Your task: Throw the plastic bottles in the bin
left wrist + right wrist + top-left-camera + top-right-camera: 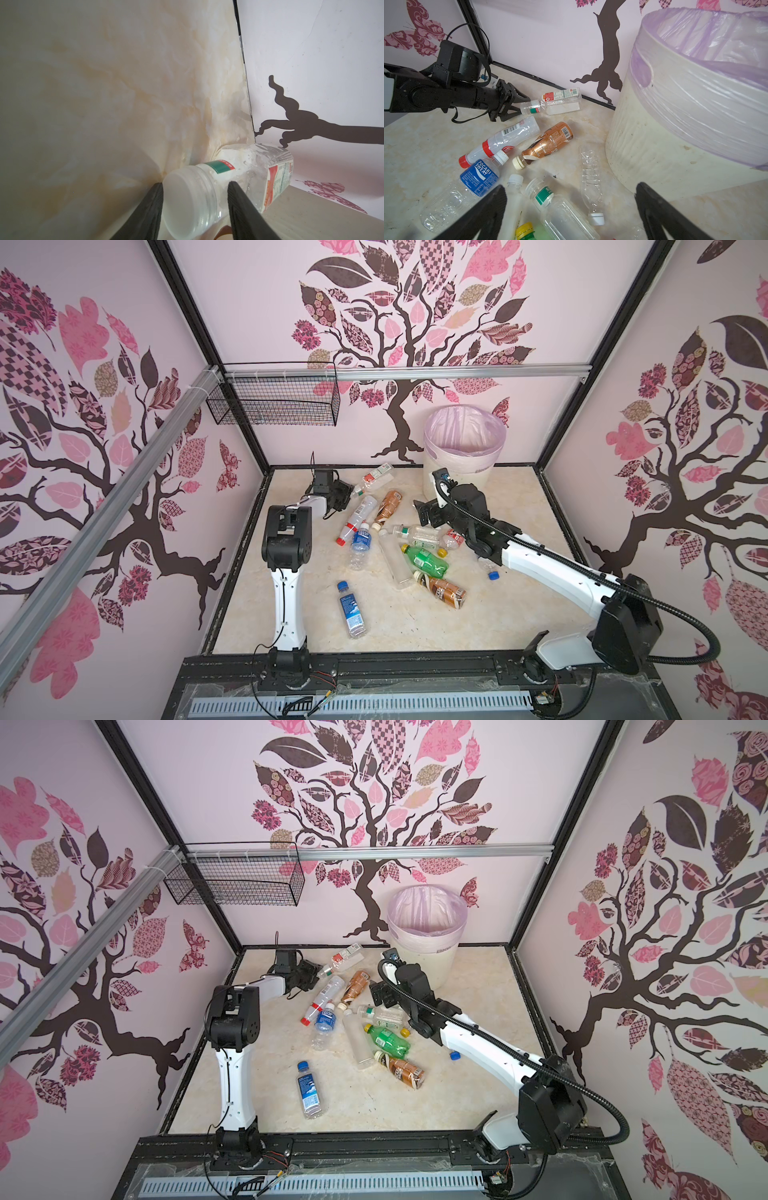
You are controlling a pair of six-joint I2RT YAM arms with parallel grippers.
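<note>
The fingers of the robot's left gripper straddle only the clear bottle's white cap at a slant, so next the gripper opens, backs away and grips the bottle's neck point(223, 178) from above.
Several plastic bottles lie scattered on the marble floor in both top views, among them a green bottle point(424, 560), a brown-labelled bottle point(388, 504) and a blue-labelled bottle point(478, 176). Near the back wall lies a clear bottle with a red-and-white label point(376, 479) point(347, 959) point(560, 97). My left gripper point(348, 493) point(195, 184) point(524, 106) straddles its white cap; one finger touches the cap and a narrow gap shows at the other. My right gripper point(424, 514) point(571, 186) hangs wide open and empty above the pile, beside the cream bin point(457, 472) point(675, 135) with its pale pink bag.
A black wire basket point(274, 402) hangs from the aluminium rail at the back left. Patterned walls close in the floor on three sides. A blue-capped bottle point(351, 610) lies alone near the front, and a second brown-labelled bottle point(446, 593) lies by the right arm.
</note>
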